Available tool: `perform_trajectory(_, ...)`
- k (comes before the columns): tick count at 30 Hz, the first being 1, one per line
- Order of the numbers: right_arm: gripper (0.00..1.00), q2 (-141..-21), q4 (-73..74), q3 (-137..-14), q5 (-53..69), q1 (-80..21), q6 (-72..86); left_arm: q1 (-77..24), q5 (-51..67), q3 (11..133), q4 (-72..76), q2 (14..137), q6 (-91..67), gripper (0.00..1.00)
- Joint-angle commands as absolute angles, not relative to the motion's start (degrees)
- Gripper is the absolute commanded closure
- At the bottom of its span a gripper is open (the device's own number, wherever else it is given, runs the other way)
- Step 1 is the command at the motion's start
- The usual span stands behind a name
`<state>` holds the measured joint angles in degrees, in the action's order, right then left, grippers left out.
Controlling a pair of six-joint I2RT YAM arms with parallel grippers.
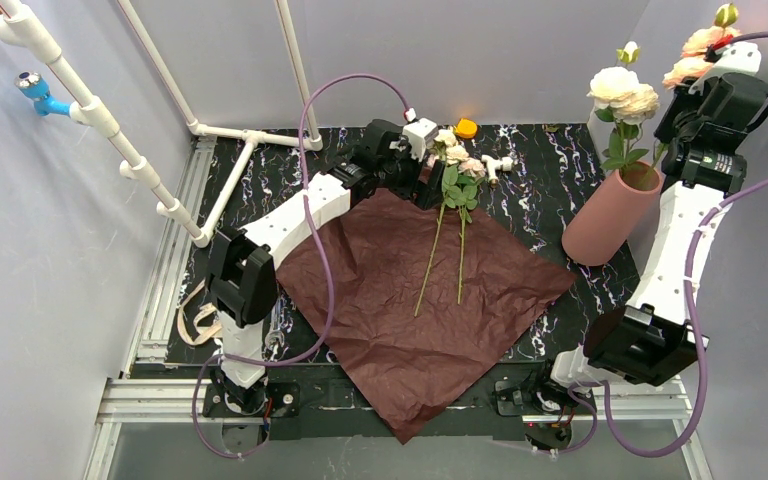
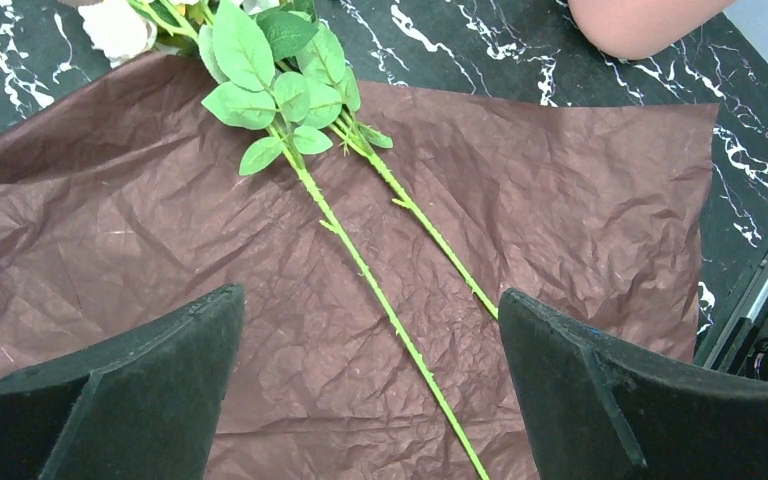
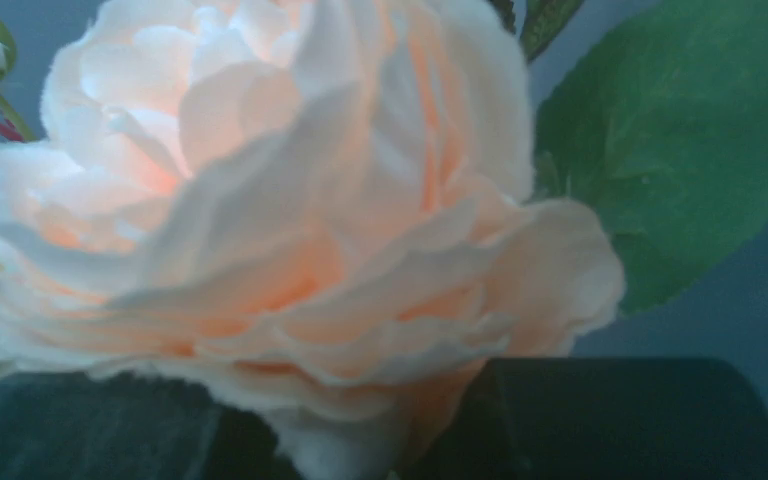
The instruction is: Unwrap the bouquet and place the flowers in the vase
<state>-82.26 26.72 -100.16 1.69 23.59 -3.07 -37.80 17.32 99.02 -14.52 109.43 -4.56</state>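
The robot's left gripper will next close on the upper stem point(image 1: 438, 231) point(image 2: 344, 243) of the white flower, just below its leaves, and leave the pink flower on the wrapping paper.
The dark red wrapping paper point(image 1: 420, 290) point(image 2: 160, 230) lies spread flat on the table. Two of the flowers point(image 1: 457, 160) point(image 2: 280, 90) lie on it, stems pointing toward the near edge. My left gripper point(image 1: 428, 183) point(image 2: 370, 300) hangs open well above them, one stem passing under its gap. The salmon-pink vase point(image 1: 610, 215) point(image 2: 640, 25) stands upright at the right with cream roses point(image 1: 622, 92) in it. My right gripper point(image 1: 712, 52) is raised high above the vase beside pink roses point(image 1: 698, 45). A pale pink rose point(image 3: 290, 200) fills the right wrist view, its base between the fingers point(image 3: 640, 420).
White pipes point(image 1: 110, 130) run along the left and back. A small orange object point(image 1: 467, 128) and a small white piece point(image 1: 500, 162) lie at the back of the marbled table. A beige ribbon point(image 1: 195, 320) lies by the left arm's base.
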Motion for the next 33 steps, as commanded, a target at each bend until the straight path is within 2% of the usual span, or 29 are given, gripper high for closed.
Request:
perform_trajectory(1, 0.67, -81.92, 26.61, -99.29, 0.30, 22.75, -2.75, -37.25, 16.84, 101.99, -18.93, 110.38, -5.32, 0.02)
perform_trajectory(7, 0.58, -81.78, 28.33, -99.82, -3.43, 21.91, -3.58, -37.18, 16.55, 103.96, -21.15, 112.01, -5.76, 0.02)
perform_trajectory(9, 0.51, -81.51, 28.62, -99.93, -4.02, 21.69, -3.60, -37.18, 16.64, 104.19, -21.39, 112.34, -5.80, 0.02)
perform_trajectory(12, 0.45, -81.15, 29.73, -100.69, -4.58, 21.53, -3.58, -37.15, 16.74, 105.02, -22.02, 113.16, -5.76, 0.02)
perform_trajectory(16, 0.29, -80.02, 32.05, -102.09, -5.62, 21.43, -3.81, -37.14, 15.72, 106.85, -23.50, 114.82, -5.59, 0.03)
perform_trajectory(18, 0.25, -78.67, 32.66, -101.88, -6.32, 21.45, -4.06, -37.18, 14.89, 107.72, -24.39, 115.76, -5.40, 0.05)
perform_trajectory(26, 0.19, -72.09, 34.49, -99.99, -5.08, 21.45, -4.65, -37.96, 12.87, 110.63, -26.25, 119.69, -2.66, 0.15)
perform_trajectory(33, 0.15, -68.18, 36.68, -97.31, 10.86, 21.45, -4.62, -40.18, 9.42, 113.56, -27.13, 124.06, 1.62, 0.17)
